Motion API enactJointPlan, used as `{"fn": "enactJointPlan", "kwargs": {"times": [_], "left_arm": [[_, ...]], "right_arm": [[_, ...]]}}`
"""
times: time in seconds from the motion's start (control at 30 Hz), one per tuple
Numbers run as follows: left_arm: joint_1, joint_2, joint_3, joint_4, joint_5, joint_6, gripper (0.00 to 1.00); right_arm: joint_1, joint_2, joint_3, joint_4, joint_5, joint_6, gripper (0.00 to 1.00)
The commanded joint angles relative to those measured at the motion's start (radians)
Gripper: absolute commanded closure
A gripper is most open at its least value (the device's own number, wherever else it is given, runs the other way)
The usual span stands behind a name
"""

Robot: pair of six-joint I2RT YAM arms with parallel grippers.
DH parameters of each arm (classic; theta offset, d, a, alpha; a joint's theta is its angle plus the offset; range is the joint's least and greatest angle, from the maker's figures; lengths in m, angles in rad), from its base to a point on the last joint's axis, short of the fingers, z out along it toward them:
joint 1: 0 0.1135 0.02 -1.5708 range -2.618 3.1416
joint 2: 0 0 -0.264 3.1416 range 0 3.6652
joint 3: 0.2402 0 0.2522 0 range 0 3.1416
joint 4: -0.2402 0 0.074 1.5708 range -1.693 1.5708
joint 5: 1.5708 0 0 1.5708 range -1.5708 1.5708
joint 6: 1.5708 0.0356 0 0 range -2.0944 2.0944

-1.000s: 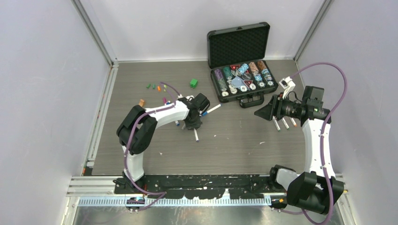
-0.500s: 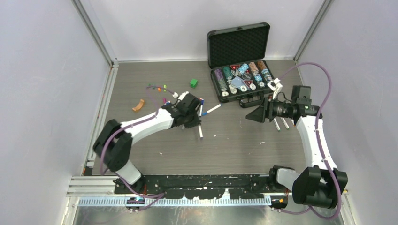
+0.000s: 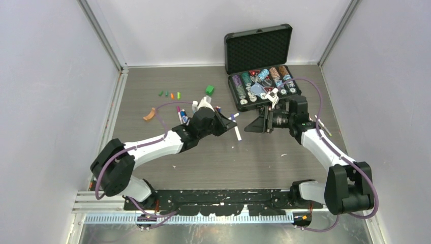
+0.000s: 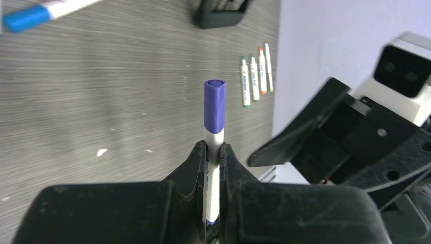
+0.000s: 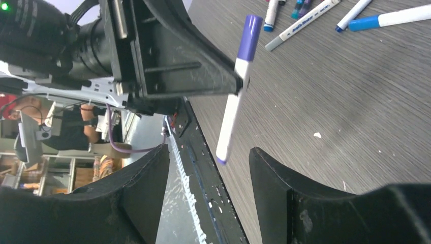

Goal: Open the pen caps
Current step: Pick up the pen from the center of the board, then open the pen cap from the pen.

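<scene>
The robot's left gripper holds the pen by its white body, so the right gripper will take the pen's lower end before the left gripper grips the purple cap (image 3: 233, 117).
My left gripper (image 3: 227, 127) is shut on the white barrel of a pen (image 4: 214, 168) and holds it above the table. The pen's purple cap (image 4: 214, 113) sticks out past the fingertips and points towards the back of the table. The right gripper is open and empty, just right of the pen and not touching it. In the right wrist view the held pen (image 5: 231, 117) hangs ahead of my open right gripper (image 5: 208, 173), purple cap (image 5: 249, 38) uppermost. Loose green and orange caps (image 3: 167, 94) lie at the far left. More pens (image 3: 182, 116) lie behind the left arm.
An open black case (image 3: 262, 104) of poker chips stands at the back right. A small green cube (image 3: 209, 90) and a curved orange piece (image 3: 149, 114) lie on the table. Four pens (image 4: 256, 73) lie side by side near the right arm. Side walls close in on both sides.
My left gripper has carried the purple-capped pen to the right and lifted it towards the middle. My right gripper has swung left to face it, staying open.
</scene>
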Motion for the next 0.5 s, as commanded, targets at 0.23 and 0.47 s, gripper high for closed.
{"fn": "enactJointPlan", "kwargs": {"times": [0.23, 0.47], "left_arm": [[-0.073, 0.082, 0.083, 0.239, -0.078, -0.013, 1.0], [-0.081, 0.061, 0.077, 0.247, -0.11, -0.002, 1.0]], "right_arm": [[0.04, 0.051, 0.032, 0.087, 0.034, 0.072, 0.36], [0.052, 0.075, 0.055, -0.008, 0.051, 0.002, 0.37]]}}
